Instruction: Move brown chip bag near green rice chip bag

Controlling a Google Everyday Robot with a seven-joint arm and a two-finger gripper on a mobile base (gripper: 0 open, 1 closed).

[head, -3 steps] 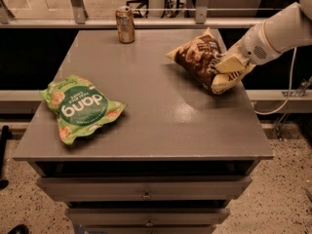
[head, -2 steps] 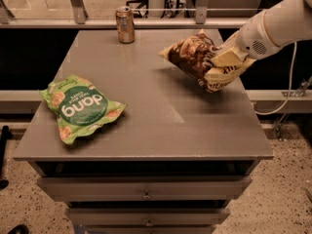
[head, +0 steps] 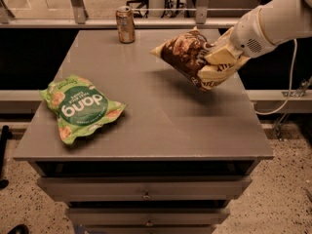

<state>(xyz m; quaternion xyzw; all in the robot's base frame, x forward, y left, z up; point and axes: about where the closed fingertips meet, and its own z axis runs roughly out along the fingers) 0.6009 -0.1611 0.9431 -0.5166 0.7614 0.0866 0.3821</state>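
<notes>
Next, my gripper lets go of the brown chip bag against the inner edge of the green rice chip bag (head: pixel 125 87), partly on top of it.
The brown chip bag (head: pixel 186 55) hangs in the air above the right part of the grey table (head: pixel 161 116), tilted, with its pale yellow end low at the right. My gripper (head: pixel 217 65) comes in from the upper right and is shut on the bag's right end. The green rice chip bag (head: pixel 80 107) lies flat on the table's left side, with its "dang" label upside down. The two bags are far apart.
A brown drink can (head: pixel 126 25) stands upright at the table's back edge, left of centre. Drawers (head: pixel 146 195) run below the tabletop. A railing and a chair base stand behind the table. A white cable (head: pixel 287 91) hangs at the right.
My gripper has lifted the brown chip bag off the table and carried it left. The green bag and the can have not moved.
</notes>
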